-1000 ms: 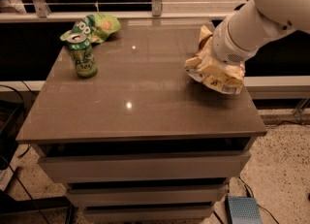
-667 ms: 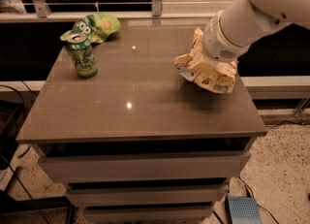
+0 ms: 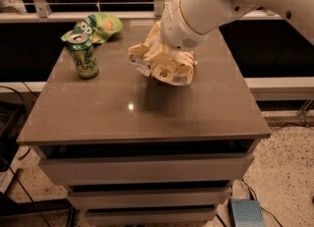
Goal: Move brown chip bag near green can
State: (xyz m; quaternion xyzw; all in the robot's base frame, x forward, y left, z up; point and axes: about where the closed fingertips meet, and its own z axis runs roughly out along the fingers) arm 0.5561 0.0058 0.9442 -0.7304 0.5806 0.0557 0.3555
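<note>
My gripper should release the brown chip bag so that I leave it on the brown table (image 3: 97, 90), just in front of the green can.
The brown chip bag (image 3: 162, 61) hangs crumpled above the middle of the brown table (image 3: 147, 113), showing mostly its pale yellow side, and casts a shadow below it. My gripper (image 3: 169, 54) is at the end of the white arm coming in from the upper right. It is shut on the bag's top and is largely buried in the folds. The green can (image 3: 84, 56) stands upright with its silver top at the table's back left, a short gap to the left of the bag.
A green chip bag (image 3: 95, 27) with white letters lies just behind the can at the back left corner. A rail and dark window panels run behind the table. Drawers sit under the tabletop. A blue box (image 3: 245, 213) is on the floor at right.
My arm has carried the brown chip bag leftward from the table's right side toward its middle, closer to the green can. The can and the green bag have not moved.
</note>
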